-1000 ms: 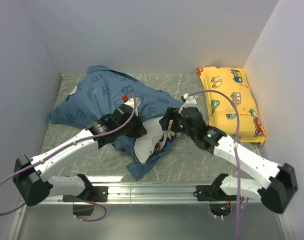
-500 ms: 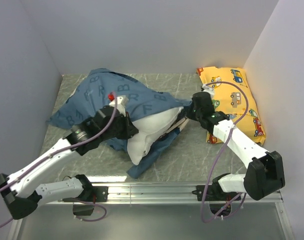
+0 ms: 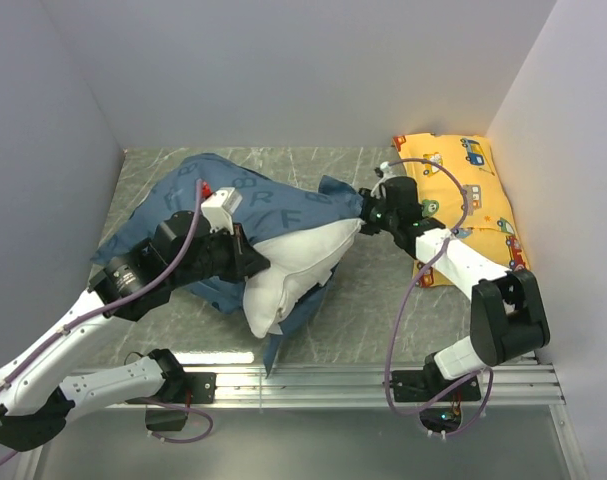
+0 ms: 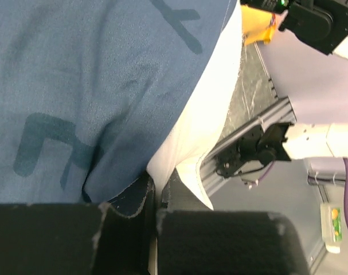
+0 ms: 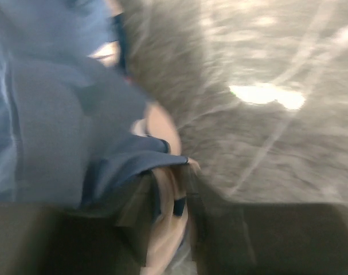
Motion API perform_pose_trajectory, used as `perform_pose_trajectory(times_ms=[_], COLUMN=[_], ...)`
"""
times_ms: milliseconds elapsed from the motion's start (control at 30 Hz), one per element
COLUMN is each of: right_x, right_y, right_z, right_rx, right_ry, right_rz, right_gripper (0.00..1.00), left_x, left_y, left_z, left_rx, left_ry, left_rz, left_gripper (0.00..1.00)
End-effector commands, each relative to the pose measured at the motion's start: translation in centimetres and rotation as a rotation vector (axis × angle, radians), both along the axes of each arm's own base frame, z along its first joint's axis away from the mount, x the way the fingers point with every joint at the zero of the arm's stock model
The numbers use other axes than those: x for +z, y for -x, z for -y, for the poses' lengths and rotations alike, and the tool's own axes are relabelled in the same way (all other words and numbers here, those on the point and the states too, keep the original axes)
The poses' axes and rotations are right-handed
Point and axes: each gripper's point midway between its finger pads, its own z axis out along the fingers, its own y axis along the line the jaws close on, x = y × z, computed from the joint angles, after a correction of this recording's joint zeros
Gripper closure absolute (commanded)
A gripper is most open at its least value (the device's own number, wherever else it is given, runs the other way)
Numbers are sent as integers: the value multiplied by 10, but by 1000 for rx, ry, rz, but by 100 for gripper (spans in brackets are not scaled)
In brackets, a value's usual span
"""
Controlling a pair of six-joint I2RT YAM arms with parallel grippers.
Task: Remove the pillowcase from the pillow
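Note:
I will release the white pillow from my left gripper on the grey marbled table (image 3: pixel 358 285) just short of the yellow car-print pillow.
The dark-blue pillowcase (image 3: pixel 208 200) is bunched beneath and beyond my left arm. The white pillow (image 3: pixel 293 265) bulges out of its open side toward the table's front. My left gripper (image 3: pixel 251 262) is shut where blue meets white. In the left wrist view the pillowcase (image 4: pixel 93 86) hem and an edge of the pillow (image 4: pixel 202 120) both run into the pinch (image 4: pixel 153 197). My right gripper (image 3: pixel 366 212) is shut at the pillow's far right corner. The blurred right wrist view shows tan-printed pillowcase fabric (image 5: pixel 165 229) between the jaws with a blue fold of the pillowcase (image 5: pixel 76 114) caught beside it.
A yellow car-print pillow (image 3: pixel 468 205) lies along the right wall, just beyond my right forearm. The grey marbled table (image 3: pixel 383 300) ends at a metal rail (image 3: pixel 363 382) in front. White walls close in the left, back and right.
My right gripper has pulled right and back, and my left arm has lifted and drawn left. The bundle stretched between them, and much more of the white pillow now shows.

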Motion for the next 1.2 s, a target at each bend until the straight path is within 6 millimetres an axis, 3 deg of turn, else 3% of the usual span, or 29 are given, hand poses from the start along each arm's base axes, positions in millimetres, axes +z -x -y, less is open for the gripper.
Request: perform_pose_trajectory(times_ms=[0, 33, 100, 167, 233, 300, 433, 600, 867, 967, 1167], right_x=[43, 39, 29, 22, 4, -9, -6, 19, 54, 69, 54], right_y=[1, 3, 7, 11, 7, 1, 1, 13, 24, 32, 44], right_z=[-38, -39, -43, -45, -30, -4, 25, 34, 26, 8, -20], right_rx=[155, 164, 189, 209, 140, 35, -44, -60, 25, 145, 262], right_ry=[-66, -75, -93, -102, -45, -3, 28, 44, 17, -12, 96], right_rz=[171, 156, 142, 129, 64, 14, 4, 45, 105, 148, 118], right_gripper=[56, 47, 39, 33, 32, 29, 25, 22, 20, 20, 20], left_x=[49, 36, 24, -1, -23, -32, -55, -71, -96, -101, -105], left_y=[10, 11, 11, 12, 12, 12, 14, 15, 23, 26, 30], left_z=[16, 18, 23, 33, 38, 39, 39, 45, 54, 59, 70], left_rx=[-97, -105, -117, -145, -146, -125, -120, -123, -139, -151, -171], left_ry=[158, 146, 144, 134, 101, 84, 72, 75, 59, 57, 36], left_rz=[100, 77, 55, 6, -29, -33, -62, -84, -123, -127, -130], left_gripper=[100, 100, 100, 100, 100, 100, 100, 100, 100, 100, 100])
